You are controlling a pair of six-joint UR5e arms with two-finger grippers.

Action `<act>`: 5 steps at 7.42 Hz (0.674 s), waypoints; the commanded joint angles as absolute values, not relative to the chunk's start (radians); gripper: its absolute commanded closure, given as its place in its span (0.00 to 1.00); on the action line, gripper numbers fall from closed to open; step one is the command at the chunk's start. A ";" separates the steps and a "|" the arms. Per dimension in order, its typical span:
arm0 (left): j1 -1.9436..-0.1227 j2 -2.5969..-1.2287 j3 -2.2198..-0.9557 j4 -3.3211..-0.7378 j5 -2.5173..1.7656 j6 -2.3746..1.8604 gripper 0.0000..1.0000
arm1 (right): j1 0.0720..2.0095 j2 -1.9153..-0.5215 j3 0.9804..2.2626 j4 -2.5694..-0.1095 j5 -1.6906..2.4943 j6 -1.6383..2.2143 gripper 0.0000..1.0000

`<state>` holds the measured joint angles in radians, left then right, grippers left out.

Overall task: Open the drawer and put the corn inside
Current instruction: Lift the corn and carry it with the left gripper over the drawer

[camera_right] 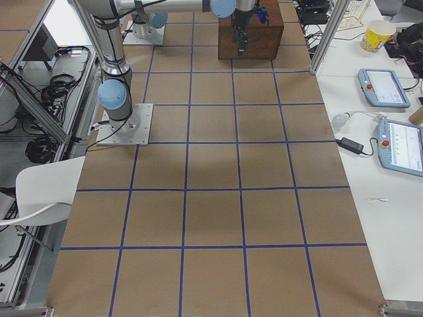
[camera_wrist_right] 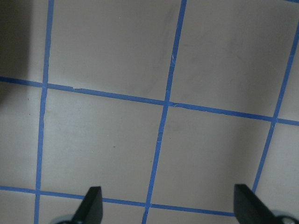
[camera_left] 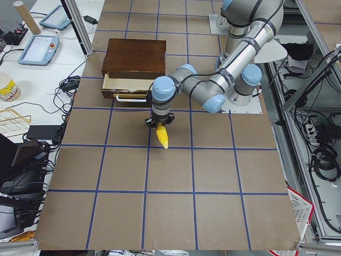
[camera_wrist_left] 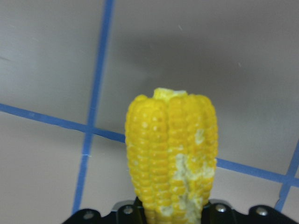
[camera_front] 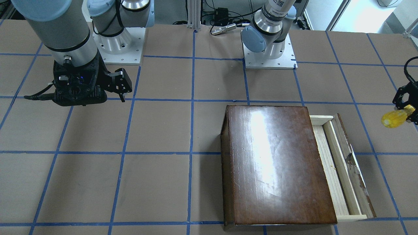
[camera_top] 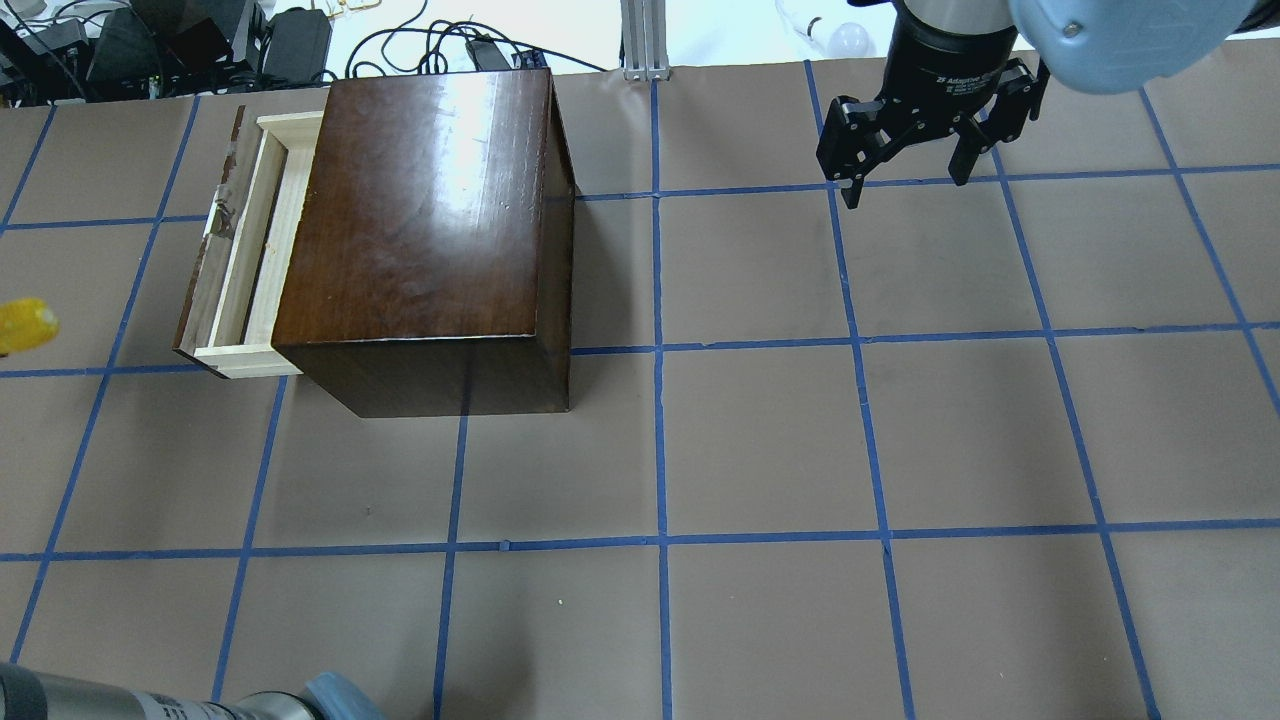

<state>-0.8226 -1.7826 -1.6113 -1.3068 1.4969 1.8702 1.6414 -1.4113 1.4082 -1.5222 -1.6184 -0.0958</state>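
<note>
I will release the corn, still hanging above the table, with my left gripper midway (camera_front: 337, 160) along the pale wood inside of the open drawer.
The corn (camera_front: 393, 118) is a yellow cob held around its middle in my left gripper (camera_front: 407, 111), which is shut on it. It hangs above the table, apart from the drawer's front, and also shows in the overhead view (camera_top: 25, 325) and the left wrist view (camera_wrist_left: 170, 158). The drawer (camera_front: 336, 163) is pulled partly out of the glossy dark brown box (camera_front: 277, 163), with its pale wood inside showing and nothing in it. My right gripper (camera_top: 908, 185) is open and empty over the table, far from the box.
The two arm bases (camera_front: 269, 55) stand at the robot's side of the table. Cables and power supplies (camera_top: 200, 45) lie beyond the box. Tablets (camera_right: 382, 86) and a paper cup (camera_right: 377, 33) sit on the side benches.
</note>
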 commanded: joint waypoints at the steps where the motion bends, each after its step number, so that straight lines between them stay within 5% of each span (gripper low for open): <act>1: -0.975 -1.787 -1.525 -1.405 1.468 1.367 1.00 | 1.641 -1.411 1.408 -1.522 -1.618 -0.095 0.00; 5: -1.135 -1.833 -1.450 -1.388 1.435 0.664 1.00 | 1.641 -1.411 1.408 -1.522 -1.618 -0.095 0.00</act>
